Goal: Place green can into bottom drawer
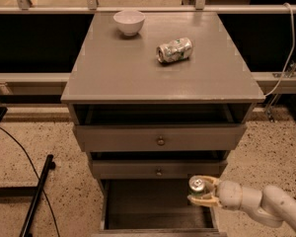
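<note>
My gripper is going to release the green can near the middle of the open bottom drawer's dark bottom (169, 212). The spot will be towards that drawer's front edge.
The green can (197, 185) stands upright with its silver top showing, held in my gripper (199, 192). The gripper's pale fingers are shut around the can's body. My arm reaches in from the lower right. The can is over the right side of the open bottom drawer (148, 204), just below the front of the middle drawer. The bottom drawer is pulled out and its dark interior shows nothing inside.
A paler dented can (175, 50) lies on its side on the grey cabinet top (138, 73), with a white bowl (129, 21) at the back. The top drawer (160, 138) and middle drawer (158, 170) are slightly open. A black stand (37, 196) and cable lie on the floor to the left.
</note>
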Motion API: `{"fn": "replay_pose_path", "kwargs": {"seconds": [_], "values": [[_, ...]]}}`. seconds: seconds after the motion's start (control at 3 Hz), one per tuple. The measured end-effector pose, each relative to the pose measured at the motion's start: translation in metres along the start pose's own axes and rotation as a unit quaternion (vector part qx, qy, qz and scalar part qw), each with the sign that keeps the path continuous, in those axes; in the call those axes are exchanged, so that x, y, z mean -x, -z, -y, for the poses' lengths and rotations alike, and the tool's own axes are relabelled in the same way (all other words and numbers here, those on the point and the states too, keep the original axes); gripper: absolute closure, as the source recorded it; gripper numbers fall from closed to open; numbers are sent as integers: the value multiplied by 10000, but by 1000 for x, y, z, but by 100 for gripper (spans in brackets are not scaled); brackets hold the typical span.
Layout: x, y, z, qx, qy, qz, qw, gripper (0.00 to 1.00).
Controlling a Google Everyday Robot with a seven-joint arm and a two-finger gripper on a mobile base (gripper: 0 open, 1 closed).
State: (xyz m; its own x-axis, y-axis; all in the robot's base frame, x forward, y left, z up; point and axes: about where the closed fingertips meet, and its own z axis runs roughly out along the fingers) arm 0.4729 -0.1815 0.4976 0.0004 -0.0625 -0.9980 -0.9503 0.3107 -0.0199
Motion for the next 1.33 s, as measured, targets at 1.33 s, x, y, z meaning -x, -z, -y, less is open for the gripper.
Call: {"fn": "replay_pose_path", "kwargs": {"seconds": [1.33], "values": [[-170,-82,-6,499,-496,335,9970,100]]}}
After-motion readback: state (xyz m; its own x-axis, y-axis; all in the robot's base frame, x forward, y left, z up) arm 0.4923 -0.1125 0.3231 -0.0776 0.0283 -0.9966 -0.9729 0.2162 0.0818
